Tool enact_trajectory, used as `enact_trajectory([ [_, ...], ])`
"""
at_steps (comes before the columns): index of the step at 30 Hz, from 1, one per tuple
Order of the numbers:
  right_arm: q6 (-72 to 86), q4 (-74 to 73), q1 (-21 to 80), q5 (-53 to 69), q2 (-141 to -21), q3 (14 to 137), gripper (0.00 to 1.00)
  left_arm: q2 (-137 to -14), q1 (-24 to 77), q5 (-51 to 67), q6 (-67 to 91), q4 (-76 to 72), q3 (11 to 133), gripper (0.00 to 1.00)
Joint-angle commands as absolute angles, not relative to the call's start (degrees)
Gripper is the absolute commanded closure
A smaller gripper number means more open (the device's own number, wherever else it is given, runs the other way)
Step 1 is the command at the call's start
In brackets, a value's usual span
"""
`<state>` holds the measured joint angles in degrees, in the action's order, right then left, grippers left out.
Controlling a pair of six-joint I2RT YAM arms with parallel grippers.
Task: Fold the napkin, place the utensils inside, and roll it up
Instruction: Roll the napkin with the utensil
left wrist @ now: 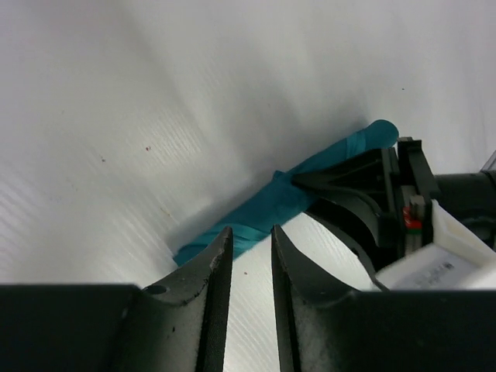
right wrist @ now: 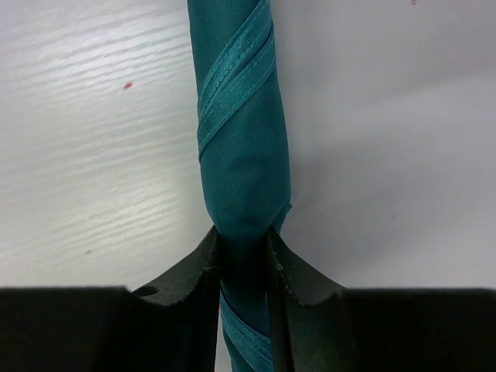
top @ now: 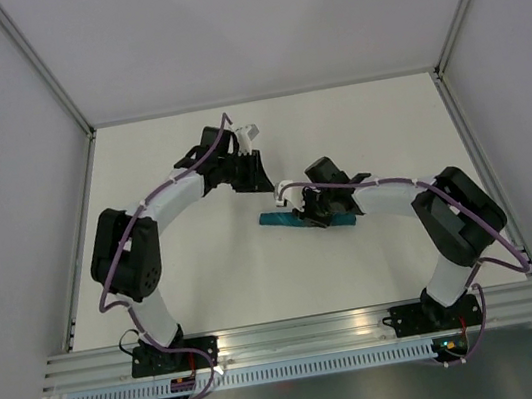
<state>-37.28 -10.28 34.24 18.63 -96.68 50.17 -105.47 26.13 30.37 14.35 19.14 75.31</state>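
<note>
The robot's right gripper needs to release the rolled teal napkin on the bare table (top: 291, 164) next to the left gripper, closer to the back wall.
The teal napkin (top: 277, 219) lies on the white table as a tight roll. In the right wrist view the napkin (right wrist: 240, 147) runs straight away from me, its hem spiralling around it. My right gripper (right wrist: 242, 236) is shut on the roll near its middle, a finger pressed on each side. In the overhead view that right gripper (top: 317, 214) covers the roll's middle. My left gripper (top: 259, 182) hovers just behind the roll without touching it. Its fingers are narrowly open, and part of the napkin shows between their tips. From the left gripper (left wrist: 252, 232) the napkin (left wrist: 283, 200) lies beyond the fingertips. The utensils are out of view.
White walls and metal frame posts enclose the table (top: 196, 271) on three sides. A metal rail (top: 307, 333) carrying both arm bases runs along the near edge. The right arm's black gripper body (left wrist: 372, 201) fills the right side of the left wrist view.
</note>
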Motion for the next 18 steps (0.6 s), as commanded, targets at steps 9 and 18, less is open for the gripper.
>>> enact_trajectory([
  [9,-19.1,-20.4,32.9,7.1,-111.0,60.4,0.78,-88.3,26.4,20.5,21.8,19.7,67.3,0.69],
  [18,-7.5,-25.0,31.9,7.9,-121.4,75.9,0.78,-73.9,26.4,20.2,21.3,22.1,63.4,0.66],
])
